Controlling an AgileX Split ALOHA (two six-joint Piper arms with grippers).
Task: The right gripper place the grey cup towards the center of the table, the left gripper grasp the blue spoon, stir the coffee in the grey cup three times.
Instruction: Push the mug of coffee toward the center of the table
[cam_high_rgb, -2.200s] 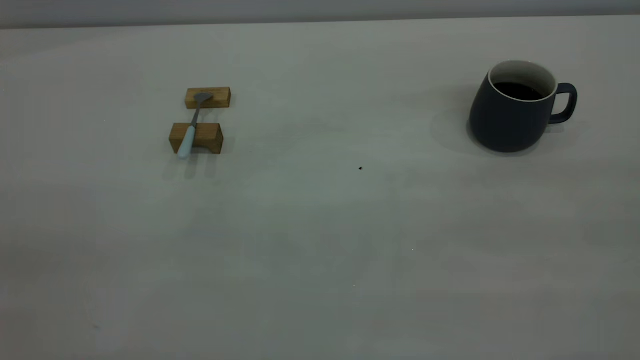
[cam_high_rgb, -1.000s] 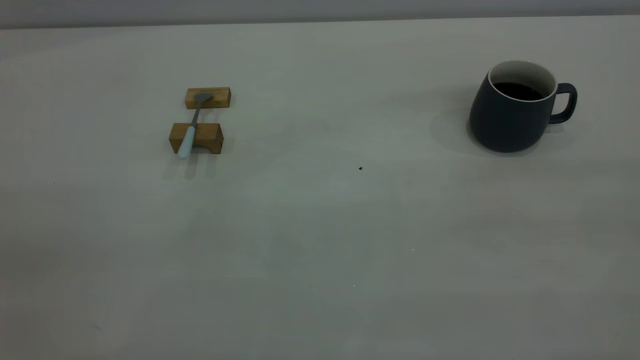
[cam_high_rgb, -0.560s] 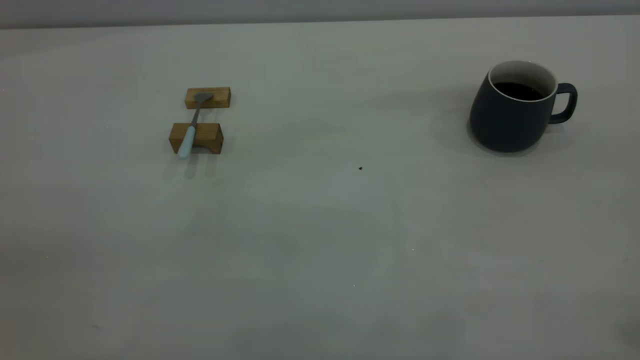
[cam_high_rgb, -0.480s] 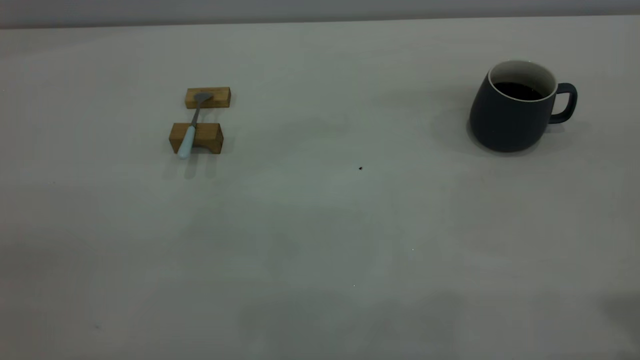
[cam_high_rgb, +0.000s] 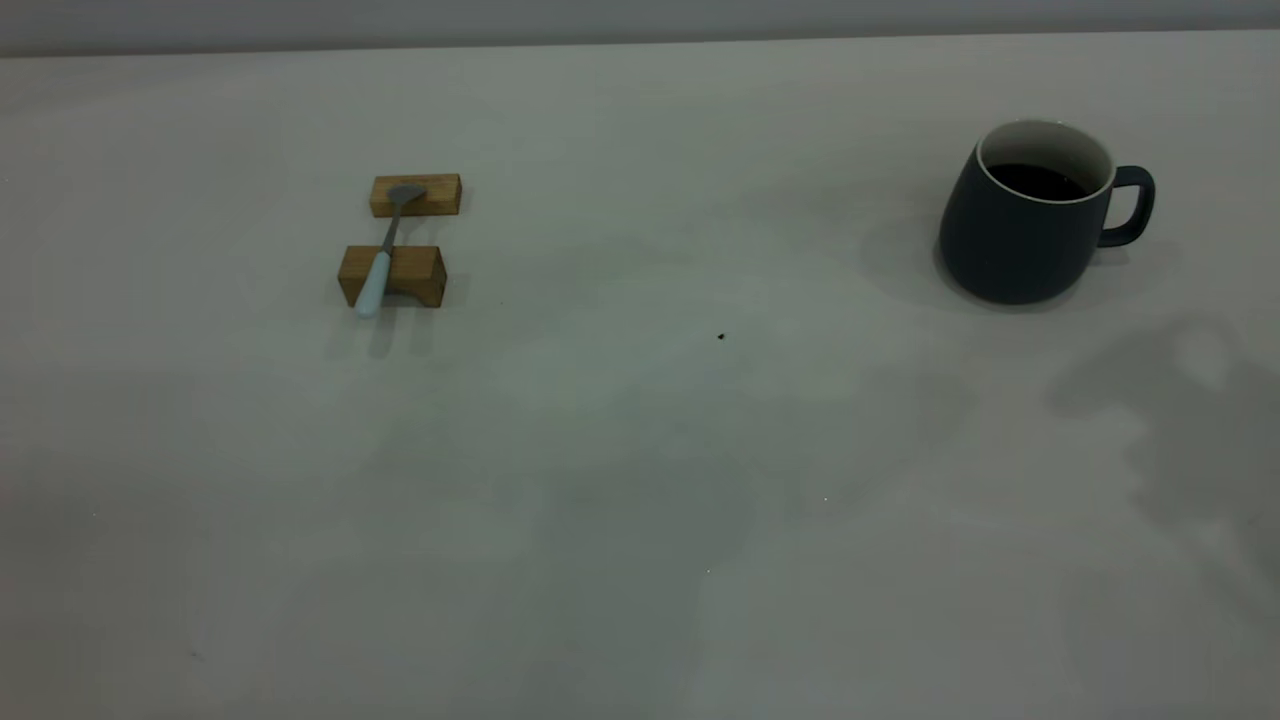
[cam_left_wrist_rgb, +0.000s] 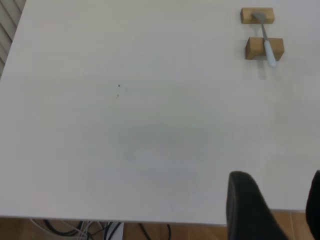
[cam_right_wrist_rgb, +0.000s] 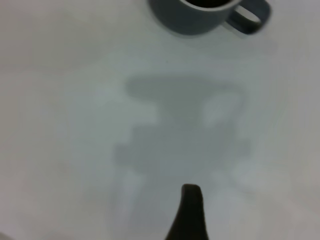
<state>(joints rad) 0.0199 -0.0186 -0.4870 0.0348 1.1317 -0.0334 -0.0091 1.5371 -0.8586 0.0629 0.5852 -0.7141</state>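
I will move my right gripper to the handle (cam_high_rgb: 1144, 202) (cam_right_wrist_rgb: 263, 15) of the grey cup next and close it there, because the cup must move towards the center of the table.
The grey cup (cam_high_rgb: 1030, 225) stands upright at the table's (cam_high_rgb: 640, 480) far right, handle pointing right, with dark coffee (cam_high_rgb: 1035, 181) inside. At the left, the blue spoon (cam_high_rgb: 383, 255) lies across two wooden blocks, its pale handle toward the front. Neither gripper shows in the exterior view. My left gripper (cam_left_wrist_rgb: 280, 200) hovers open over the table's edge, well away from the spoon (cam_left_wrist_rgb: 266, 40). A dark part of my right gripper (cam_right_wrist_rgb: 191, 207) shows low in the right wrist view, far short of the cup (cam_right_wrist_rgb: 197, 15).
The spoon lies on a rear block (cam_high_rgb: 416, 195) and a front block (cam_high_rgb: 393, 275). A tiny dark speck (cam_high_rgb: 720, 337) marks the middle of the table. The right arm's shadow (cam_high_rgb: 1180, 420) lies at the right. Floor and cables (cam_left_wrist_rgb: 75, 229) show past the table edge.
A large shadow has spread onto the table at the right, below the cup. Cup, spoon and blocks have not moved.
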